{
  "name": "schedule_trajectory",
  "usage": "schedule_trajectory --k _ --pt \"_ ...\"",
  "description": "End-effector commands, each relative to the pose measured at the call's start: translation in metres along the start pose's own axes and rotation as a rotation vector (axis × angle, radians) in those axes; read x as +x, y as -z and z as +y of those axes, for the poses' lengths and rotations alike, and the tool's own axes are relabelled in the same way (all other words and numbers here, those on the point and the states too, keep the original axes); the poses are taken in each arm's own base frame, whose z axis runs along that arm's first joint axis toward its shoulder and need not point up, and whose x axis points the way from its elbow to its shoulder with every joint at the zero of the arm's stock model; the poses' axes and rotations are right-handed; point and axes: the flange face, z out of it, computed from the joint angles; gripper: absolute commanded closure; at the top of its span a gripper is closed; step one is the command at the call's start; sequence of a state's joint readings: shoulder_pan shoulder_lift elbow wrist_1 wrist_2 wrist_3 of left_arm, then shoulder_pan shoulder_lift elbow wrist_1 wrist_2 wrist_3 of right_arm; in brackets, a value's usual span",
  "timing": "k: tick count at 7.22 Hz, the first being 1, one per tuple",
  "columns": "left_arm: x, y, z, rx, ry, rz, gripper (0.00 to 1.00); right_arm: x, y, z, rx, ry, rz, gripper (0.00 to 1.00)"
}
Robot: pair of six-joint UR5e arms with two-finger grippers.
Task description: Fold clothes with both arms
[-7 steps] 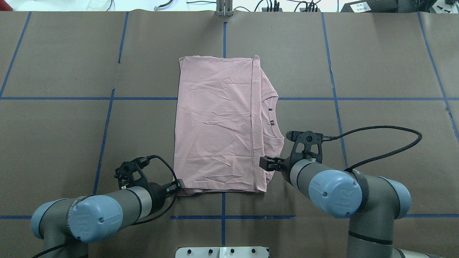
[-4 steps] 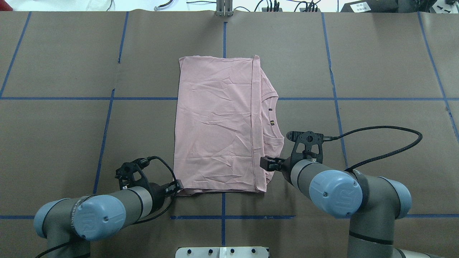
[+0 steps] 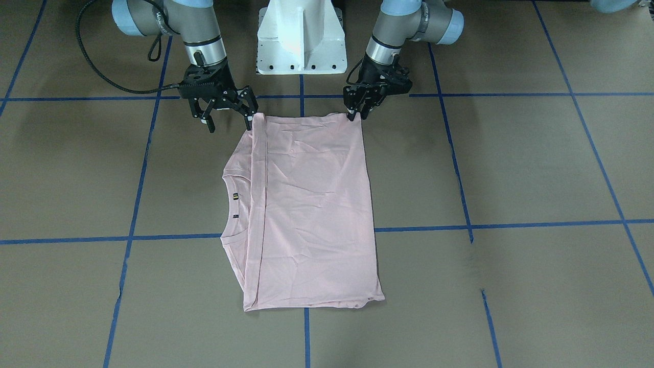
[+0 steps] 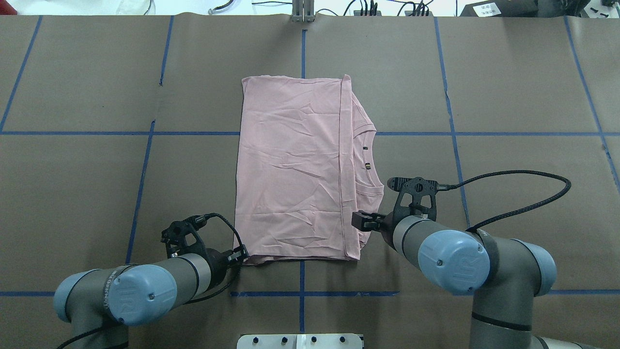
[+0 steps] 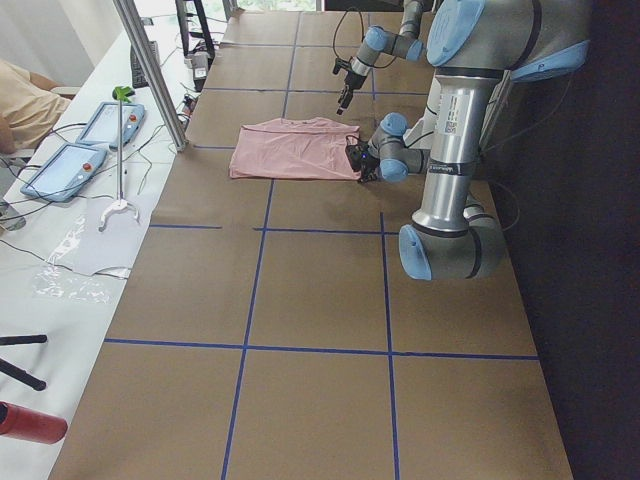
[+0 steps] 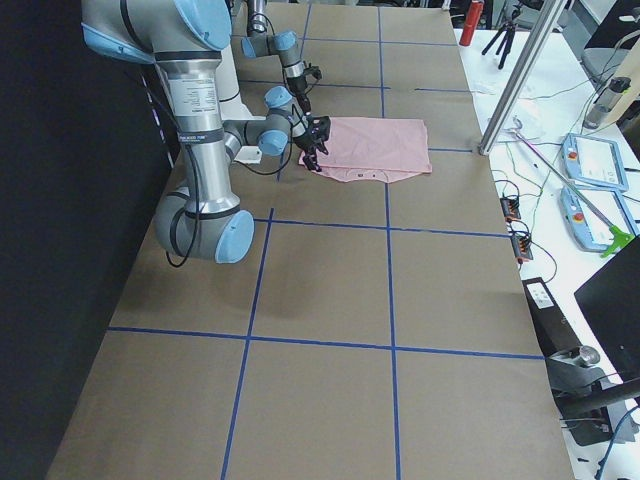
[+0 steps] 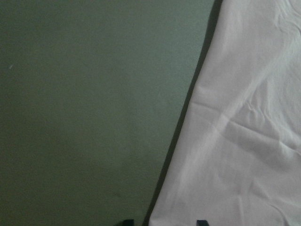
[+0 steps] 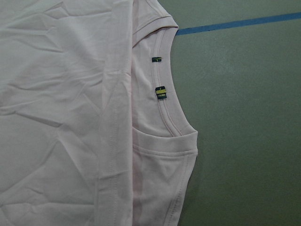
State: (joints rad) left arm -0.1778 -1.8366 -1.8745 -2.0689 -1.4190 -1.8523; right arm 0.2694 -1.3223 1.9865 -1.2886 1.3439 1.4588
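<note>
My right gripper needs to close on the near end of the folded strip [image 3: 260, 123] along the pale pink T-shirt's collar side.
The pale pink T-shirt [image 4: 290, 165] lies folded lengthwise and flat on the table, plain side up, with its collar and small tags [image 8: 161, 92] at its right edge. It also shows in the front view [image 3: 311, 204]. My left gripper [image 4: 240, 254] is low at the shirt's near left corner. In the left wrist view its two fingertips stand apart with the shirt's edge [image 7: 244, 141] between them. My right gripper [image 3: 230, 121] is open at the near right corner. One finger is at the folded edge and the other is off the cloth. The print is hidden.
The white pedestal base [image 3: 301, 36] stands at the near table edge between the arms. Brown paper with blue tape lines [image 4: 145, 160] covers the table. Tablets [image 5: 75, 150] and a metal post [image 5: 150, 70] are along the far side.
My left arm has shifted slightly right and toward the base, while its gripper stays at the shirt's near left corner. The right arm and the shirt have not moved.
</note>
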Motion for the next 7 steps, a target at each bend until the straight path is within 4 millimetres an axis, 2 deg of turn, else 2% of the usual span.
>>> schedule_trajectory --k 1,5,6,7 --pt "0.004 0.005 -0.001 -0.003 0.003 0.012 1.0 0.0 0.0 0.0 0.001 0.0 0.0 0.0" --pt "0.002 0.005 -0.003 -0.001 -0.002 0.007 1.0 -0.005 0.001 0.003 -0.005 -0.032 -0.006 0.0" --pt "0.002 0.004 -0.002 -0.002 -0.003 0.007 1.0 -0.024 0.004 0.017 -0.03 -0.138 -0.016 0.03" --pt "0.003 0.005 -0.002 -0.001 -0.003 0.009 1.0 -0.053 0.009 0.02 -0.042 -0.191 0.028 0.07"
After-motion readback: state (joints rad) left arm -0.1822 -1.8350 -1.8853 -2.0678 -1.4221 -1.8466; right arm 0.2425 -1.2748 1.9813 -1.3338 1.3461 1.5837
